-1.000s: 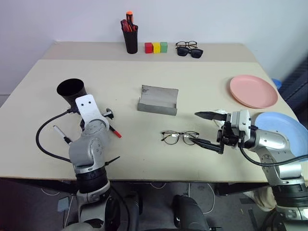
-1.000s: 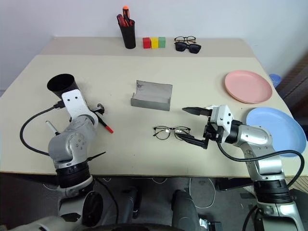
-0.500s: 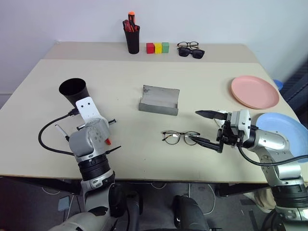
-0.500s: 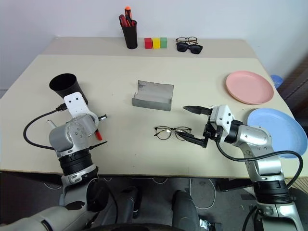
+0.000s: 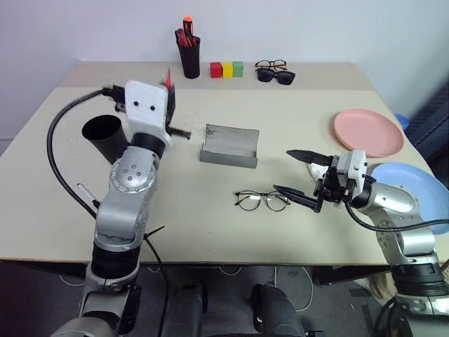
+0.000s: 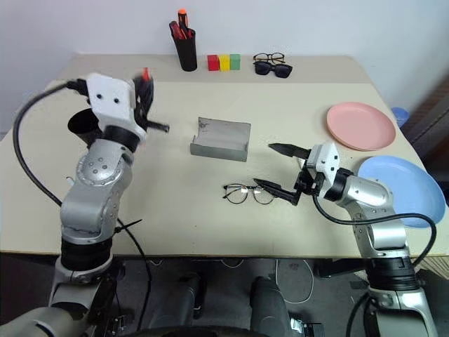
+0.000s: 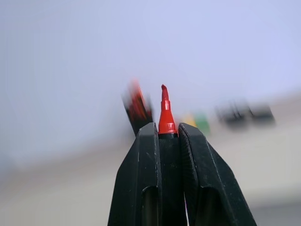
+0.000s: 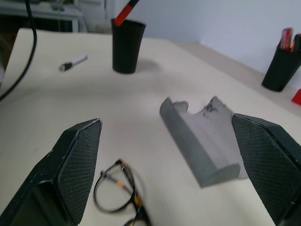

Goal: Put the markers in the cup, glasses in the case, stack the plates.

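Next, my left gripper lets go of the red marker inside the wide black cup (image 5: 103,128), at a spot that is just behind the pale marker.
My left gripper (image 7: 167,131) is shut on a red marker (image 7: 165,113) and holds it raised above the table, tip up, just right of the black cup (image 5: 102,132). The arm hides part of the cup. A pale marker with a black tip (image 5: 85,194) lies on the table in front of the cup. The thin-rimmed glasses (image 5: 262,201) lie near the front middle. My right gripper (image 5: 284,170) stands open just right of them, its lower finger close to the right lens. The grey case (image 5: 229,146) lies open behind the glasses. A pink plate (image 5: 367,132) and a blue plate (image 5: 415,188) lie apart at the right.
At the back edge stand a slim black pen holder (image 5: 190,57) with red markers, three coloured blocks (image 5: 226,69), another pair of glasses (image 5: 272,64) and dark sunglasses (image 5: 276,76). The blue plate reaches the table's right edge.
The left gripper shut on the red marker on the table, then rose with it and tipped upward beside the cup. The right gripper stayed by the glasses.
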Controlling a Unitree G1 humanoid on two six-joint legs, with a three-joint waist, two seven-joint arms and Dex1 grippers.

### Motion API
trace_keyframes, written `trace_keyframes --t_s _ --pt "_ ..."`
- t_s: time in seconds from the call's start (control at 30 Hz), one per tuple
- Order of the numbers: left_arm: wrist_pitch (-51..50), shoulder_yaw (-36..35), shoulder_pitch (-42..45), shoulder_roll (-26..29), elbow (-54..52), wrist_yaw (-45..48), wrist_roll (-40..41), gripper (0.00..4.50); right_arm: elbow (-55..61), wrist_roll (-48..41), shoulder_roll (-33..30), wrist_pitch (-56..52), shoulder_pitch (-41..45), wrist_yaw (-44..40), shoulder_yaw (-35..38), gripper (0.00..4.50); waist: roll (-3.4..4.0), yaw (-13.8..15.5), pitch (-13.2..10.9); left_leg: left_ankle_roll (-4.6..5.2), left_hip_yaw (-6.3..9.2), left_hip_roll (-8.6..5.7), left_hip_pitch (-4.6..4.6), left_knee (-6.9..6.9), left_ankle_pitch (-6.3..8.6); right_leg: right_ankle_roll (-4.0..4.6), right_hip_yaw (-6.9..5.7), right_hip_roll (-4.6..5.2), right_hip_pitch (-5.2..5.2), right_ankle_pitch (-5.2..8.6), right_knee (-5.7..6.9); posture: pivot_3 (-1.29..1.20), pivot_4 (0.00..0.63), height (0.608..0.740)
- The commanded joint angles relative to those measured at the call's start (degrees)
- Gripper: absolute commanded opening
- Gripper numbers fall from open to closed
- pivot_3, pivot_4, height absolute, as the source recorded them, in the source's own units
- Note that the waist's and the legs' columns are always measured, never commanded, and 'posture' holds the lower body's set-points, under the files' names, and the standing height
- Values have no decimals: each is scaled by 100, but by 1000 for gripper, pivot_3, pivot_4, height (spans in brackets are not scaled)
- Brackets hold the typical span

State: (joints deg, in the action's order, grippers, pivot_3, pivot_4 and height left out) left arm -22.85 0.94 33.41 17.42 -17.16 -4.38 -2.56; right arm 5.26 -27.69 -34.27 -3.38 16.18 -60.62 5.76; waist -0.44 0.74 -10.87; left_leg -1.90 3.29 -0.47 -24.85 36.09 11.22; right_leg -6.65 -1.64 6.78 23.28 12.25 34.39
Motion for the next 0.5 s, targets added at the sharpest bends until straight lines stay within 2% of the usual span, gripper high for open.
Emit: trace_keyframes --t_s 0.03,0.17,0.3,0.5 --pt "879 -338 307 114 942 -650 -591 26 20 35 99 130 164 66 -8 4500 -4 -7 -2 1 0 0 0 0 0 -1 0 -1 0 0 -1 0 150 740" --pt "2000 -441 652 434 2409 -1368 -1153 26 -47 89 194 177 233 91 -71 4500 -7 3 -5 1 0 0 -1 -2 0 -23 -1 -2 1 -9 0 0 150 740" --pt "2783 -530 1116 603 3655 -1823 -1290 26 -53 112 234 190 231 102 -96 4500 -10 15 -6 1 0 -1 -1 0 -1 -33 -2 -2 -2 -13 2 0 150 740" --pt "3354 -600 1437 811 4587 -2045 -1338 26 1 131 218 141 280 145 -82 4500 -10 -8 -6 0 0 -1 -1 -1 -1 -44 -2 -2 -3 -20 3 0 150 740"
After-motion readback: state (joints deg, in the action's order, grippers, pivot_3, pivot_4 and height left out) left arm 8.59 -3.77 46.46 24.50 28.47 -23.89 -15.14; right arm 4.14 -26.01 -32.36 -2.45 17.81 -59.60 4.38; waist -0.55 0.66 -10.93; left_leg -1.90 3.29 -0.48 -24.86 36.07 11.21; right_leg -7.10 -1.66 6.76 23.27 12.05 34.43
